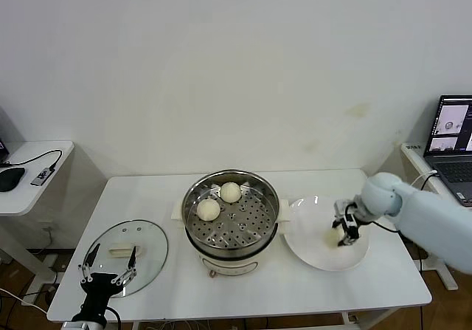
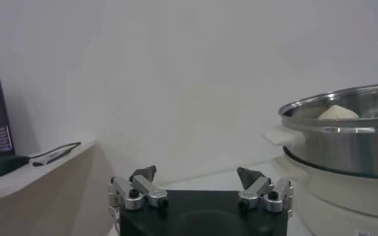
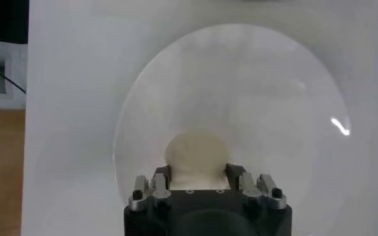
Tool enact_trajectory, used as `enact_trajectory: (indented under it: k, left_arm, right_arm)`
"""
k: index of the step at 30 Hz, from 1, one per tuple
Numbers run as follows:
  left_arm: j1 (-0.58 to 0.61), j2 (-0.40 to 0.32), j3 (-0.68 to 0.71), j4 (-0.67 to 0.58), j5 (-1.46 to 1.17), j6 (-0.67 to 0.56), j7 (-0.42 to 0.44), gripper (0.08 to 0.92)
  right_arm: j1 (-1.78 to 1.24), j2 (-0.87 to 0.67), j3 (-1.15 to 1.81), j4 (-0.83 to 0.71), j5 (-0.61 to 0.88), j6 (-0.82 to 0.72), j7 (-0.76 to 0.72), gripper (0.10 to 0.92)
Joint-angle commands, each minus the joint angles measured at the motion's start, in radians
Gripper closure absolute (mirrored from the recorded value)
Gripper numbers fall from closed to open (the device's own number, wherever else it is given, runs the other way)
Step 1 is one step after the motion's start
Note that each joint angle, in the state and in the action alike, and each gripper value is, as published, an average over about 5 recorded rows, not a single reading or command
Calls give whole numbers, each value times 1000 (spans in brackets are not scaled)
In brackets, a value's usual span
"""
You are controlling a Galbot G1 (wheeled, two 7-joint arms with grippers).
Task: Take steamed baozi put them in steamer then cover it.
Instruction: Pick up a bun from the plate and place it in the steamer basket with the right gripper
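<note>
I need to release the baozi from my right gripper on the empty front part of the steamer's tray (image 1: 228, 229), in front of the other two that are already there.
The steamer (image 1: 231, 223) stands mid-table with two baozi (image 1: 209, 209) (image 1: 231, 192) on its perforated tray. A third baozi (image 1: 332, 240) lies on the flat white plate (image 1: 313, 252) to the steamer's right. My right gripper (image 1: 346, 232) is down over it. In the right wrist view the fingers (image 3: 162, 173) press both sides of this baozi (image 3: 196, 152). No fourth baozi shows. The glass cover (image 1: 147, 250) lies flat at the table's front left. My left gripper (image 1: 108, 269) hovers open and empty over its near edge. The left wrist view shows that gripper (image 2: 197, 174) and the steamer (image 2: 343, 144).
A laptop (image 1: 452, 139) stands on a side table at the far right. A low side table (image 1: 37, 171) at the far left holds a mouse and a cable. The white wall is close behind the table.
</note>
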Motion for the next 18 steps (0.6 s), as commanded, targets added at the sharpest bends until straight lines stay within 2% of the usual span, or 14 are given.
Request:
enact_trajectory:
  k: [1,8,18]
  left_arm:
    - [-4,7,5,2,-3,1,1,177]
    - [-8,13,8,1,-9,1,0,177]
    - [-2,12,-5,-9,-10,1,-1,177]
  right_arm:
    - [356,16,-112,27,157,-7,-26,480]
    - [551,144,-224,45,239,-5,-14,477]
    - [545,363,-288,94,321,37,45,474]
